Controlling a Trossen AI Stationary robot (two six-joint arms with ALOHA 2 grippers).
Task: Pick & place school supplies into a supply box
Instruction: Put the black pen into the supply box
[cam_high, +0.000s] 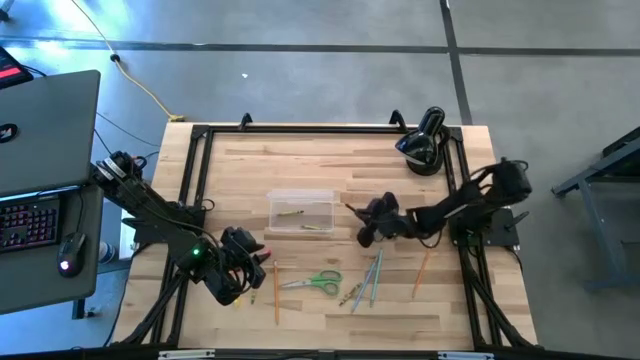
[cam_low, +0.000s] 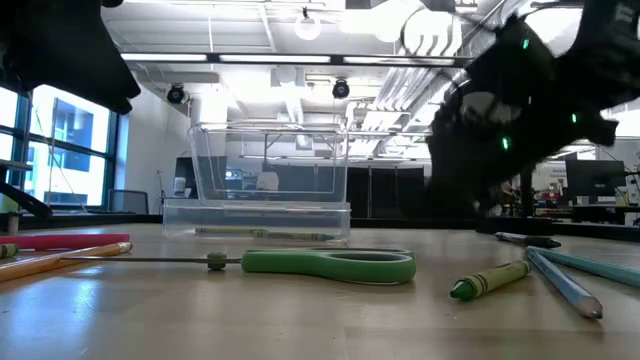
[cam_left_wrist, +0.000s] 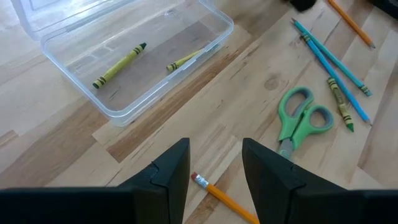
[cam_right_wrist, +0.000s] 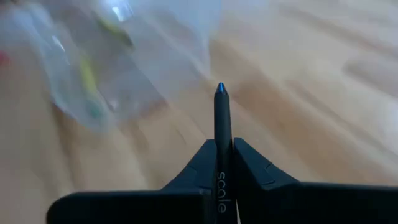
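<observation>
The robot's right gripper will release the dark pen, now held just beside the box, inside the clear supply box (cam_high: 295, 214) (cam_right_wrist: 112, 40) next to the yellow-green crayon.
The clear supply box (cam_high: 300, 210) stands mid-table with a yellow-green crayon (cam_left_wrist: 119, 65) and a thin yellow stick (cam_left_wrist: 193, 57) lying in it. My right gripper (cam_high: 368, 225) is just right of the box, shut on a dark pen (cam_right_wrist: 222, 118). My left gripper (cam_left_wrist: 214, 168) hovers open near the front left, above the eraser end of an orange pencil (cam_left_wrist: 221, 194). Green-handled scissors (cam_high: 318, 282), blue pencils (cam_high: 372, 278) and a crayon (cam_low: 490, 280) lie flat on the table in front of the box. My right gripper pinches the dark pen's shaft (cam_right_wrist: 222, 146) between its two fingers. The pen lies along the fingers, and its pointed end (cam_right_wrist: 221, 90) sticks out past the fingertips toward the box. That front part touches nothing; the pen's back end is hidden by the gripper.
A black rounded device (cam_high: 425, 143) stands at the far right corner. Another orange pencil (cam_high: 421, 273) lies near the right arm's base. Black frame rails (cam_high: 200, 160) run along the table's edges. Bare wood shows behind the box.
</observation>
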